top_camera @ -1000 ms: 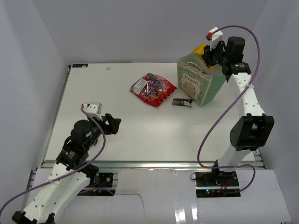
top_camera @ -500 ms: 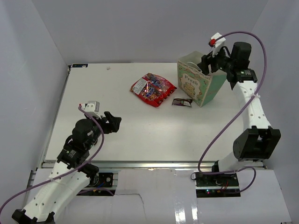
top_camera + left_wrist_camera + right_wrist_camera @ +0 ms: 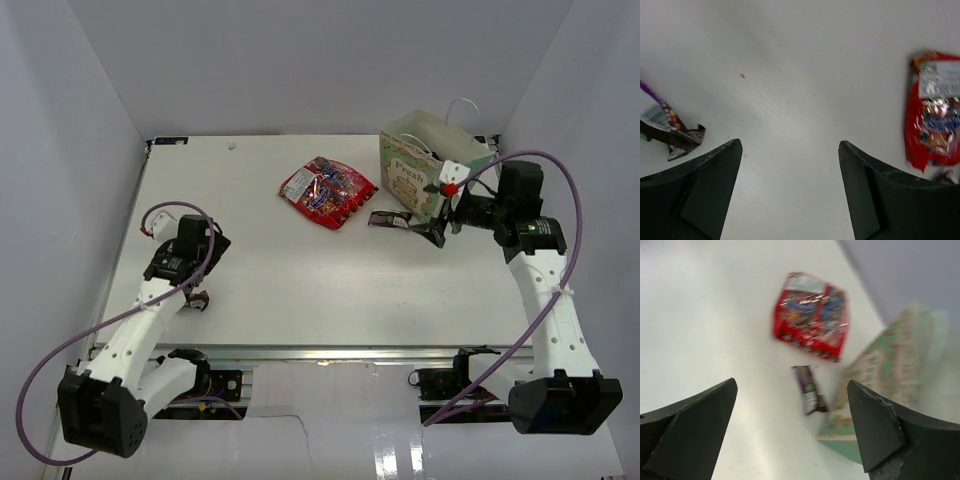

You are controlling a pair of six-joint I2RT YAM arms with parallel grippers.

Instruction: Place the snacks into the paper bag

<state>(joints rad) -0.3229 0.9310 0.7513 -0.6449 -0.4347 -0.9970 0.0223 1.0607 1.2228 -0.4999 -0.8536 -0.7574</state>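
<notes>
The robot's left gripper needs to next close on the middle of the brown wrapper (image 3: 193,299) (image 3: 664,121) near the near edge of the table, away from the red candy bag.
The mint-green paper bag (image 3: 418,180) stands upright at the back right, blurred in the right wrist view (image 3: 890,380). A red candy bag (image 3: 328,192) lies flat left of it (image 3: 810,315) (image 3: 935,125). A small dark brown wrapper (image 3: 390,220) lies at the bag's foot (image 3: 810,390), and another shows at the left edge of the left wrist view (image 3: 672,132). My right gripper (image 3: 436,232) hangs open well above the table beside the paper bag, just right of the wrapper, with nothing between its fingers (image 3: 791,385). My left gripper (image 3: 197,293) is open and empty over bare table at the near left (image 3: 790,145).
White walls close in the table (image 3: 250,250) on three sides. A purple cable loops from each arm. The table's near edge runs well in front of the left gripper.
My right arm moved forward from above the paper bag to well above the table by the wrapper, and its jaws opened; the yellow packet it held is gone from view. The left arm swung down towards the table.
</notes>
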